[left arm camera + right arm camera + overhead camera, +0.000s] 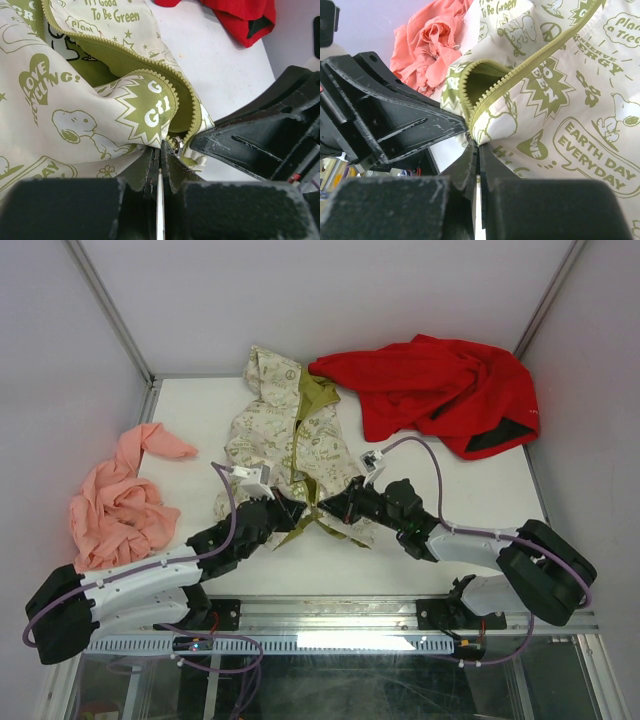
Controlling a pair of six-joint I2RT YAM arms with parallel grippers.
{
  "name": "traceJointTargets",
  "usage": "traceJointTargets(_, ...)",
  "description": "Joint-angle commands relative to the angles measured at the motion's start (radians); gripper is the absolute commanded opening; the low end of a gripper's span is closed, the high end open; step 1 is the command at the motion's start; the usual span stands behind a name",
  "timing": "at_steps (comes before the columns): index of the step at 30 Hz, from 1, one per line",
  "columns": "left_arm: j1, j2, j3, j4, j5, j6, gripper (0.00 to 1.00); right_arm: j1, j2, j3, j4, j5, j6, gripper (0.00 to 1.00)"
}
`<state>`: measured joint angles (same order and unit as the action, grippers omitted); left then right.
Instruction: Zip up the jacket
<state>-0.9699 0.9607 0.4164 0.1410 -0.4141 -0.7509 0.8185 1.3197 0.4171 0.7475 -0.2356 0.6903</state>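
My left fingers are at a fold where the jacket's panel buckles, so they should open, let the panel flatten and pinch the hem corner [159,139] before zipping.
The jacket [262,428], cream with olive-green prints and green lining, lies open at the table's middle, hood to the back. Its two zipper edges meet at the near hem, between my grippers. My left gripper [300,508] is shut on the jacket's left hem corner, seen in the left wrist view [161,149], with the silver zipper slider [178,145] right beside its tips. My right gripper [326,506] is shut on the jacket's other hem corner at the foot of the green zipper teeth [530,60], seen in the right wrist view [476,146]. The two grippers' tips nearly touch.
A plain red garment [440,390] lies at the back right, touching the jacket's hood. A salmon-pink garment [120,500] is bunched at the left edge of the table. The enclosure walls stand close on three sides.
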Motion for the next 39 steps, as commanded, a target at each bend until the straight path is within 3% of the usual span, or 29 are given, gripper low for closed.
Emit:
traceJointTargets(1, -0.016, -0.083, -0.022, 0.022, 0.013, -0.067, 0.05, -0.016, 0.002, 0.043, 0.111, -0.024, 0.030, 0.00)
traceJointTargets(7, -0.008, -0.154, -0.047, 0.021, 0.017, -0.148, 0.37, -0.016, 0.007, 0.007, 0.178, -0.084, 0.036, 0.00)
traceJointTargets(12, 0.043, -0.186, -0.082, 0.044, 0.089, -0.224, 0.48, -0.016, 0.039, -0.016, 0.270, -0.124, 0.064, 0.00)
traceJointTargets(21, 0.247, -0.216, -0.223, 0.242, 0.385, -0.356, 0.45, -0.016, 0.075, -0.017, 0.329, -0.151, 0.085, 0.00)
traceJointTargets(31, 0.254, -0.197, -0.260, 0.386, 0.468, -0.354, 0.43, -0.017, 0.073, -0.017, 0.324, -0.151, 0.084, 0.00)
traceJointTargets(39, 0.254, -0.161, -0.247, 0.409, 0.492, -0.328, 0.27, -0.015, 0.076, -0.008, 0.328, -0.163, 0.087, 0.00)
